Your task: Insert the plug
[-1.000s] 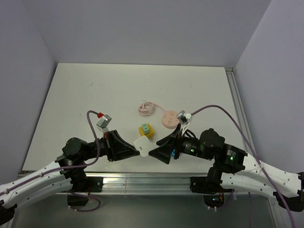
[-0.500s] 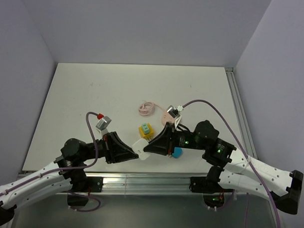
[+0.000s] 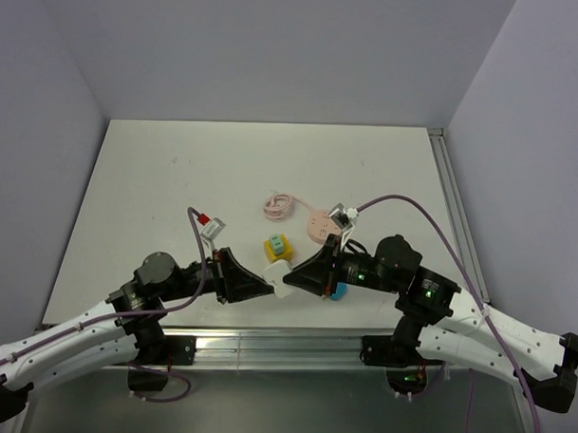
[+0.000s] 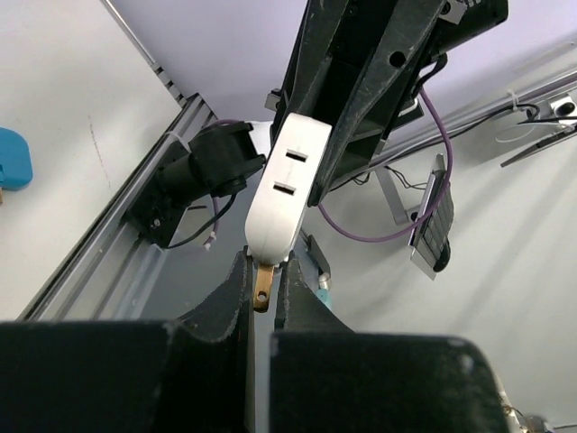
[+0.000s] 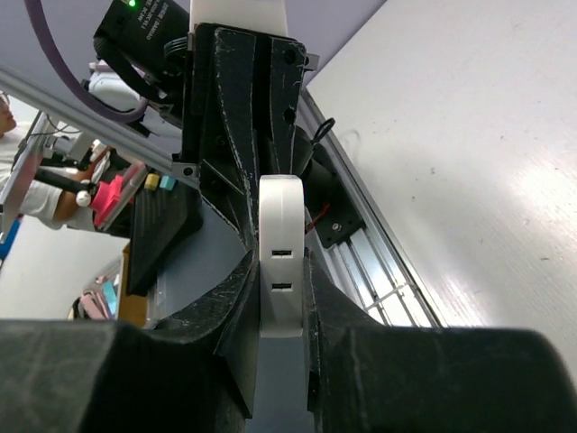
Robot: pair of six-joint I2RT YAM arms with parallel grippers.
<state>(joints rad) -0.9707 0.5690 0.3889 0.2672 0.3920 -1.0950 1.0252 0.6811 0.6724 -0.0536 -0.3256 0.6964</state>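
Observation:
My left fingers cover the white plug's prongs; next I open them and grip the white plug's body (image 4: 288,191), keeping prongs clear for the socket.
A white plug (image 3: 283,282) with two small slots in its side hangs above the table's near edge, between my two grippers. My left gripper (image 3: 267,288) is shut on its brass prong end; in the left wrist view the plug (image 4: 287,194) rises out of that gripper (image 4: 262,271), with one prong (image 4: 262,285) showing between the fingers. From the opposite side, my right gripper (image 3: 293,276) is shut on the plug's body (image 5: 280,262), which is pinched flat in that gripper (image 5: 280,275). A round pink socket (image 3: 319,227) lies on the table behind.
A coiled pink cable (image 3: 278,205) lies by the socket. A yellow and green block (image 3: 276,246) sits just behind the plug, and a blue piece (image 3: 337,291) lies under the right arm. The table's metal rail (image 3: 266,341) runs below the grippers.
My right gripper came in from the right and shut on the plug's body. The left arm has shifted right with the plug, and its wrist has turned.

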